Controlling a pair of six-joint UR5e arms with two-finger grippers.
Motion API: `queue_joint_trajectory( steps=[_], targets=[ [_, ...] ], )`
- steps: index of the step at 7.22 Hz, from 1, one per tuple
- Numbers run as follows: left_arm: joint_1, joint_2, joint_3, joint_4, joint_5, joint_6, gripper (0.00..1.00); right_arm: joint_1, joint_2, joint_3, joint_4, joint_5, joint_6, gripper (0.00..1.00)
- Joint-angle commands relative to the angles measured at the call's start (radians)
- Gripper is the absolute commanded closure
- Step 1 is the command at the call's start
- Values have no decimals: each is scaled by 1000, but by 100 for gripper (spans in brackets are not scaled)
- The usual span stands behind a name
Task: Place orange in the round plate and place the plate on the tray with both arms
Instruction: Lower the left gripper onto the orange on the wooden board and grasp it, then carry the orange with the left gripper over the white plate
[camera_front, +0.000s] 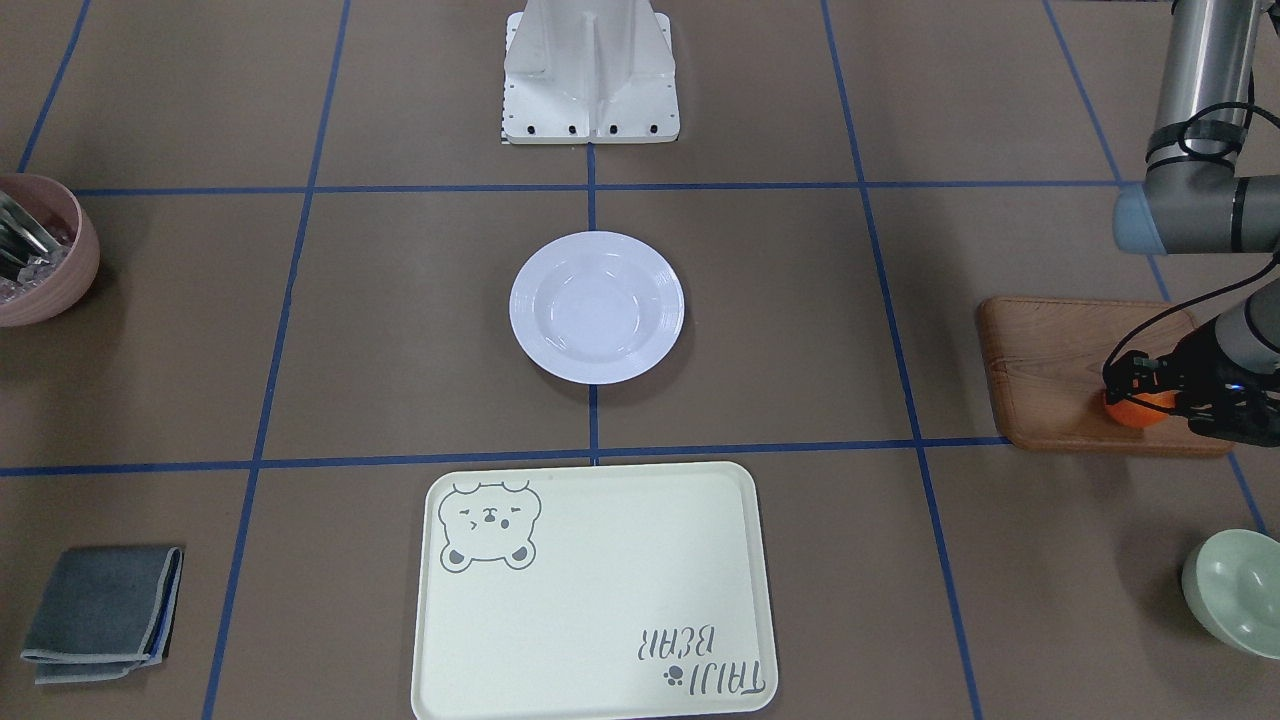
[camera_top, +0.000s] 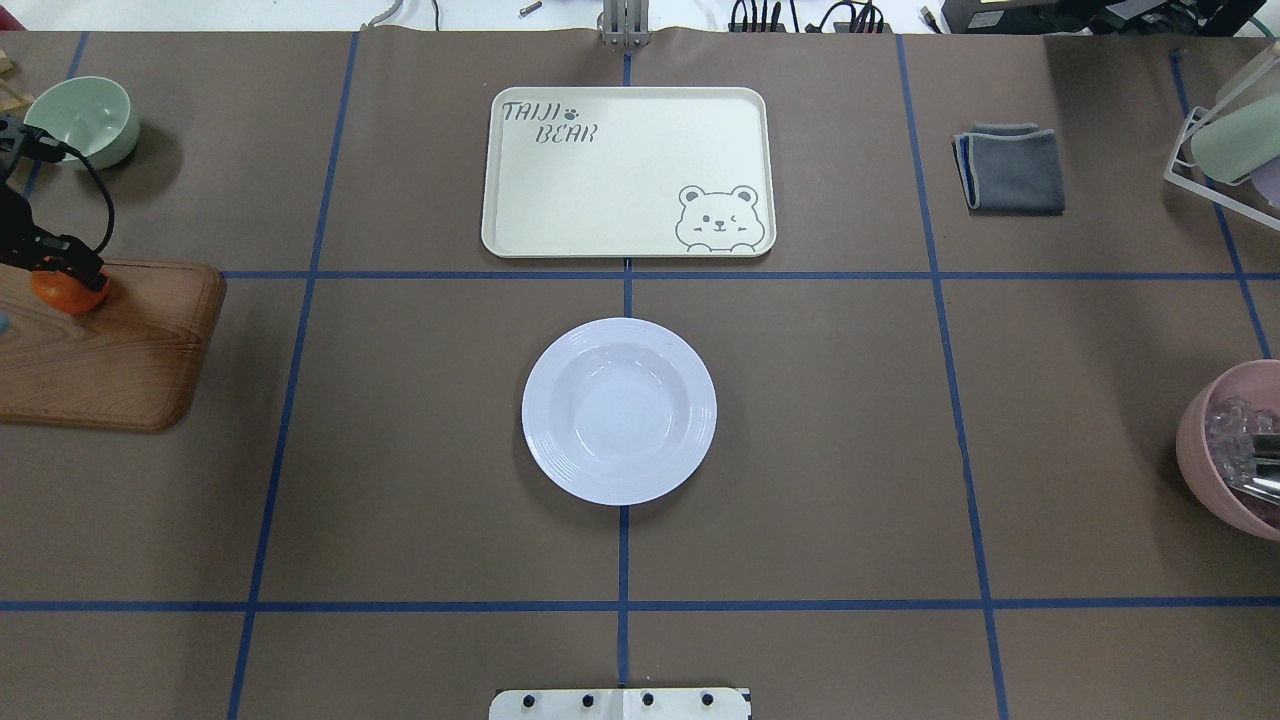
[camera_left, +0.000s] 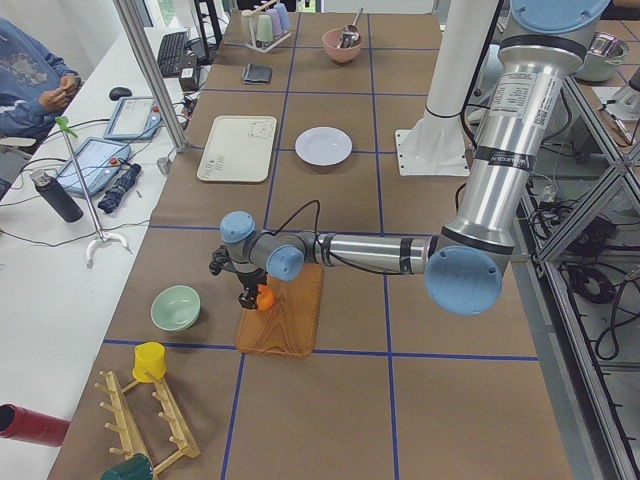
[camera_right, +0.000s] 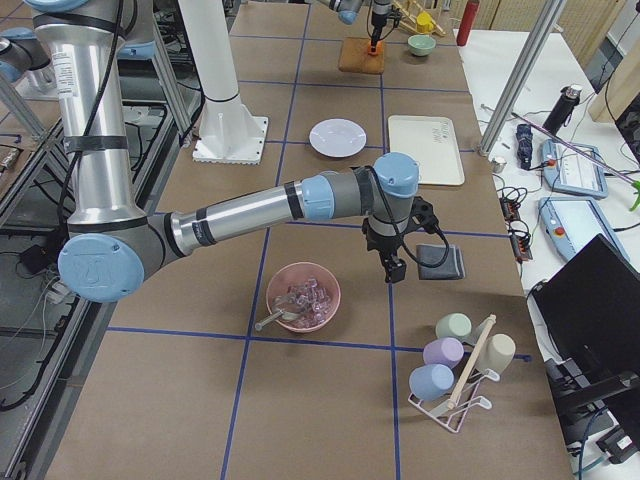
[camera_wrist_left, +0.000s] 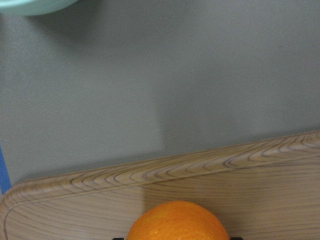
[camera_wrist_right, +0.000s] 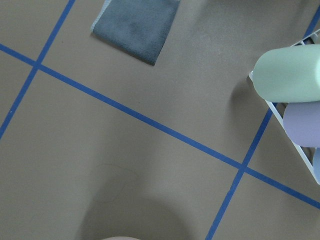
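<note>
The orange will drop from my left gripper into the hollow of the white round plate (camera_front: 591, 318), slightly toward the cream tray.
The orange (camera_front: 1138, 412) rests on the far end of a wooden board (camera_front: 1060, 370), and its top fills the bottom of the left wrist view (camera_wrist_left: 177, 222). My left gripper (camera_top: 58, 268) stands over the orange with its fingers close against both sides, shut on it. The white round plate (camera_top: 619, 410) lies empty at the table's centre. Beyond it lies the cream tray (camera_top: 628, 170) with the bear drawing, also empty. My right gripper (camera_right: 397, 268) hangs above the table between the pink bowl and the grey cloth; I cannot tell whether it is open.
A mint bowl (camera_top: 85, 120) stands past the board. The pink bowl (camera_top: 1235, 450) with utensils, a folded grey cloth (camera_top: 1012, 168) and a cup rack (camera_top: 1225, 140) sit on the right side. The robot's base (camera_front: 590, 75) is behind the plate. A person (camera_left: 40, 80) sits beyond the table.
</note>
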Motion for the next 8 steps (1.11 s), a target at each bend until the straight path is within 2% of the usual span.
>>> queue_joint_trajectory(
  steps=[1,2,3,5,6,7,8],
  targets=[
    [1,-68,-156,201,-86,-78,100,0,1,0,0,0,0,0],
    [22,-95,-256,240,-85,-226,100,0,1,0,0,0,0,0],
    [124,-105,-347,245,-74,-406,100,0,1,-1,0,0,0,0],
    [345,-297,-368,288,8,-759,100,-2,4,-3,0,0,-2,0],
    [432,-409,-365,378,74,-832,100,-2,7,-5,0,0,-2,0],
    [500,-475,-360,441,175,-842,100,-6,8,-8,0,-2,-2,0],
    [574,-500,-343,442,221,-871,100,-9,8,-5,0,0,0,0]
  ],
)
